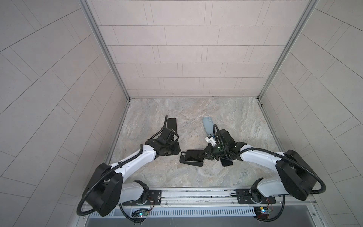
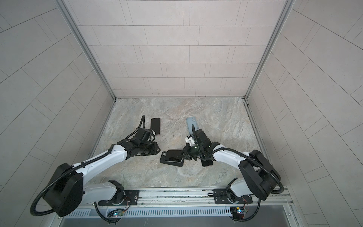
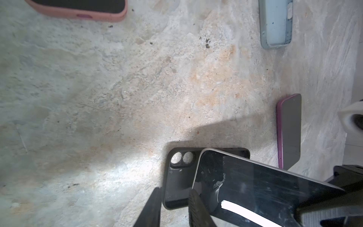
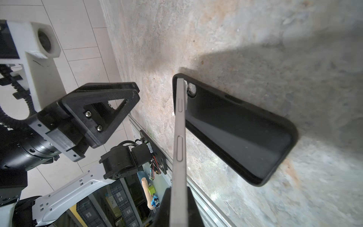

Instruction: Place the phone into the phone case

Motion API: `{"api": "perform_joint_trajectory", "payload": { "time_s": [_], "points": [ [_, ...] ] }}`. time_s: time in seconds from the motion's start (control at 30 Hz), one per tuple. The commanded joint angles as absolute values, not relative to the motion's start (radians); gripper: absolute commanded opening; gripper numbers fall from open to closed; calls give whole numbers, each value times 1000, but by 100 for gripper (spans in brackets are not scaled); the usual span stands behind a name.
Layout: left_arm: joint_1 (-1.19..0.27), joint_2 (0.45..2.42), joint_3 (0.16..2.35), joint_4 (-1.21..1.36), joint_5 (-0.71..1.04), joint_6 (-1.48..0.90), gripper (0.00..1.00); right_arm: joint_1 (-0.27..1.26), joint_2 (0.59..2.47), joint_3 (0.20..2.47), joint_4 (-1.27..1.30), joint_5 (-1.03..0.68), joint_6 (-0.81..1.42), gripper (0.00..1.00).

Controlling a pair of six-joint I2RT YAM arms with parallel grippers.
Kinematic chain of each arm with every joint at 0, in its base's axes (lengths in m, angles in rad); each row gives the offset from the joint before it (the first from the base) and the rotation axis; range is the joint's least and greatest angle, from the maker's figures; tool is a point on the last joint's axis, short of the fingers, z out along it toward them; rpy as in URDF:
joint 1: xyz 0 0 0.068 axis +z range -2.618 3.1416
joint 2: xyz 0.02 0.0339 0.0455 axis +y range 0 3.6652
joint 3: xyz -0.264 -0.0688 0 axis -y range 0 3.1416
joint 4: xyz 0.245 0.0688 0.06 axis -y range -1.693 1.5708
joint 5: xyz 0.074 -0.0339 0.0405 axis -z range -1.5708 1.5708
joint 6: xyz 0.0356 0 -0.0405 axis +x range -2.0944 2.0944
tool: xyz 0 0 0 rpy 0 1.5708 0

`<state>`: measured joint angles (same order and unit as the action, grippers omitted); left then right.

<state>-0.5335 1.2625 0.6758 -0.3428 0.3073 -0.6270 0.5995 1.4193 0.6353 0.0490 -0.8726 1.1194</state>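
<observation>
Next, my right gripper lets go of the phone in the open black phone case [image 1: 192, 158] [image 4: 235, 130] lying between my arms.
A black phone case [image 1: 192, 164] [image 4: 235, 133] lies open side up on the marble table, between the two arms. My right gripper [image 1: 203, 156] [image 4: 178, 188] is shut on one end of the phone [image 1: 193, 156] [image 4: 180, 121], a dark-screened one with a silver edge. It hangs tilted over the case, its far end down at the camera-hole end [image 3: 182, 157]. My left gripper [image 1: 177, 150] [image 3: 174, 190] sits just left of the case, low over the table. Its fingers [image 3: 197, 206] stand slightly apart and grip nothing; the case's corner shows beyond them.
A phone in a pink case [image 1: 35, 124] [image 3: 78, 7] lies at the back left. A light blue empty case [image 1: 208, 124] [image 3: 275, 23] lies behind the right arm. A purple phone [image 1: 225, 162] [image 3: 290, 131] lies under the right wrist. Walls enclose three sides.
</observation>
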Motion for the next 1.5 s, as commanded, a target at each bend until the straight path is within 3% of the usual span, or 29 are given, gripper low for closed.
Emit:
{"api": "perform_joint_trajectory", "payload": {
  "time_s": [0.0, 0.6, 0.83, 1.13, 1.23, 1.37, 1.47],
  "points": [
    [-526, 1261, 653, -274, 365, -667, 31, 598, 1435, 673, 75, -936, 1076, 0],
    [-522, 1334, 568, -169, 416, -710, 32, 597, 1520, 670, 87, -936, 1050, 0],
    [-522, 1346, 537, -159, 421, -709, 41, 597, 1529, 670, 81, -931, 1046, 1],
    [-522, 1410, 525, -86, 466, -719, 42, 597, 1534, 670, 76, -927, 1043, 7],
    [-522, 1412, 523, -76, 471, -719, 42, 597, 1536, 667, 75, -925, 1040, 12],
    [-522, 1400, 521, -79, 470, -719, 39, 598, 1540, 667, 74, -925, 1039, 32],
    [-522, 1385, 515, -81, 463, -719, 37, 598, 1539, 667, 74, -923, 1039, 37]
  ]
}}
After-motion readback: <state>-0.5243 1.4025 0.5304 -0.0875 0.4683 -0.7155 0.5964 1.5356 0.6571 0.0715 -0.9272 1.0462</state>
